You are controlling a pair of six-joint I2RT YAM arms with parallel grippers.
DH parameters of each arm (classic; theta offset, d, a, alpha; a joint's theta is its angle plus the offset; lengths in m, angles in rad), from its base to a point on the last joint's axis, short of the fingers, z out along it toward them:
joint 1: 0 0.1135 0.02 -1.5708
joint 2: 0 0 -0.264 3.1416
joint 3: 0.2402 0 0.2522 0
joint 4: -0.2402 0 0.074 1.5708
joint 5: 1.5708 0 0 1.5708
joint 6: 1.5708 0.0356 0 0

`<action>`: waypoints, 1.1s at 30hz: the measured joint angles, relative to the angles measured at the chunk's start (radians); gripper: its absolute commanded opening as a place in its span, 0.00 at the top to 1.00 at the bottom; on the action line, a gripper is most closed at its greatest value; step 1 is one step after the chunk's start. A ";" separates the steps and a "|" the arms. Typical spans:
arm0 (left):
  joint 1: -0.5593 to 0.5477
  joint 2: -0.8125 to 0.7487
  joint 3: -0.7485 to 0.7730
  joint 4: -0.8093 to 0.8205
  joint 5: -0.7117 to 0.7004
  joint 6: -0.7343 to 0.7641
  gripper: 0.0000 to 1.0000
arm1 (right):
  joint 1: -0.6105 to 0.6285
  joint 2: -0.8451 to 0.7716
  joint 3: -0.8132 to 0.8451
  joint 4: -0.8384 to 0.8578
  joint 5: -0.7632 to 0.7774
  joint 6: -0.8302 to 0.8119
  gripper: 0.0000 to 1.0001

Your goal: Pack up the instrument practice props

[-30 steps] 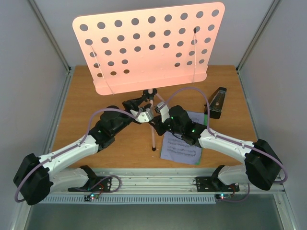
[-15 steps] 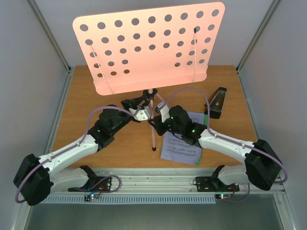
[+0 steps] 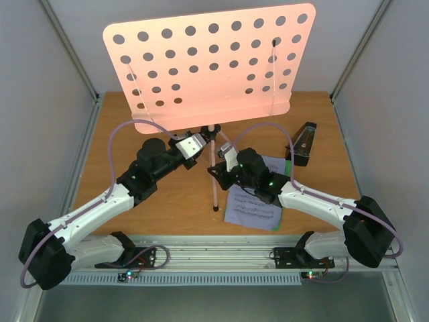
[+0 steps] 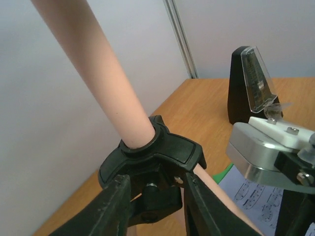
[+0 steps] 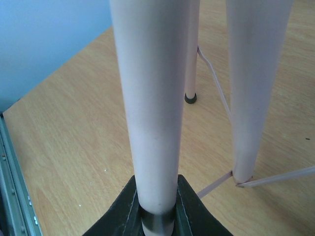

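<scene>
I can see the black knob lies crosswise to my left gripper's fingers, so next I open, turn further aslant to the stand's pole and pinch the knob's narrow sides (image 4: 155, 193).
The pink music stand (image 3: 208, 64) stands at the back with its hole-punched desk upright. My left gripper (image 3: 204, 139) is at the pole just under the desk. In the left wrist view its fingers (image 4: 115, 206) are open around the black knob (image 4: 156, 195) under the stand's black tripod collar (image 4: 157, 155). My right gripper (image 3: 216, 169) is shut on a pink stand leg (image 5: 153, 108). White and green music sheets (image 3: 251, 206) lie flat under my right arm. The black metronome (image 3: 303, 144) stands at the right and also shows in the left wrist view (image 4: 243, 83).
The stand's other legs (image 5: 248, 88) and thin braces (image 5: 216, 88) spread over the wooden table (image 3: 134, 147). Grey walls close in left, right and back. A metal rail (image 3: 214, 255) runs along the near edge.
My left wrist has rolled and shifted up toward the pole at the collar. The stand's desk has nudged slightly right. My right gripper has kept hold of the leg.
</scene>
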 measured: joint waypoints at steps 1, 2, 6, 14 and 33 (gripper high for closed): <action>0.001 -0.003 0.000 -0.003 0.002 -0.026 0.61 | 0.000 0.000 0.000 0.000 0.000 0.000 0.99; 0.001 -0.006 0.000 -0.005 0.005 -0.043 0.57 | 0.000 0.000 0.000 0.000 0.000 0.000 0.99; 0.005 -0.029 -0.020 0.006 0.021 -0.043 0.49 | 0.000 0.000 0.000 0.000 0.000 0.000 0.99; 0.005 -0.049 -0.075 0.015 0.021 0.045 0.55 | 0.000 0.000 0.000 0.000 -0.001 0.000 0.99; -0.029 0.010 -0.076 0.134 -0.056 0.240 0.60 | 0.000 0.000 0.000 0.000 -0.002 0.000 0.99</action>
